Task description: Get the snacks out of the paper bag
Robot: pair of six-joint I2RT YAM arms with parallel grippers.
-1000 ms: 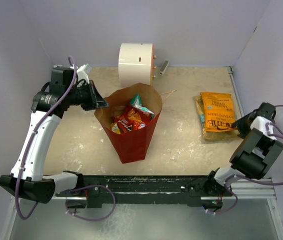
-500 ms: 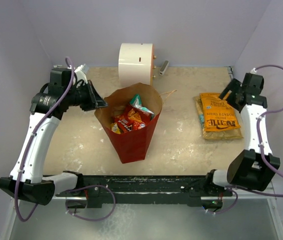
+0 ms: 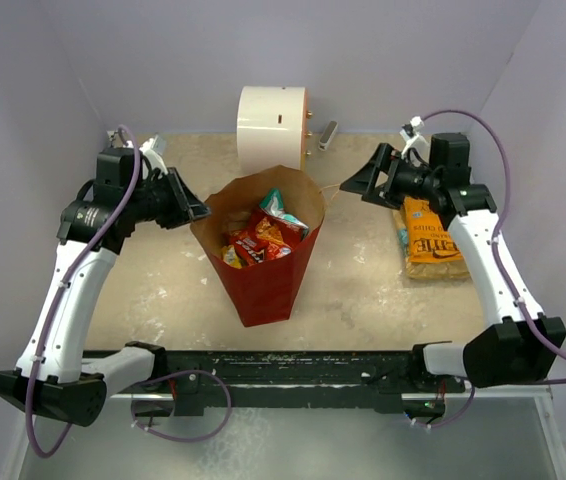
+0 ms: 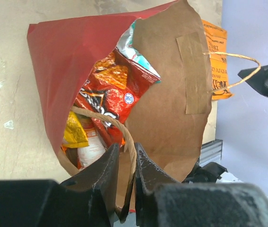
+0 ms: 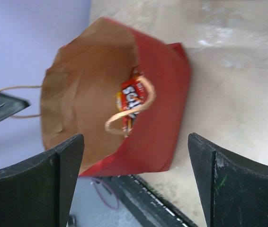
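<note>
The snacks are deep in the upright paper bag, so the robot's left gripper needs to regrip its twine handle (image 4: 109, 119) and tip the bag's opening toward the right gripper.
The red paper bag (image 3: 263, 270) stands open at mid table. Inside lie a red chip bag (image 3: 261, 238), a teal packet (image 3: 278, 207) and a small yellow packet (image 3: 231, 256). My left gripper (image 3: 199, 209) is shut on the bag's left rim and twine handle (image 4: 124, 137); the left wrist view shows the red chip bag (image 4: 108, 90). My right gripper (image 3: 349, 184) is open and empty, just right of the bag's rim. Its view looks into the bag (image 5: 157, 94) at a red candy packet (image 5: 131, 97). A yellow-orange chip bag (image 3: 431, 242) lies on the table under the right arm.
A white cylinder (image 3: 271, 125) stands behind the bag, with a small grey piece (image 3: 327, 134) beside it. Lilac walls close in the back and both sides. The black rail (image 3: 293, 365) runs along the near edge.
My right arm has swung from the far right, over the yellow-orange chip bag, to the bag's right rim, jaws open. My left gripper has held its grip on the rim.
</note>
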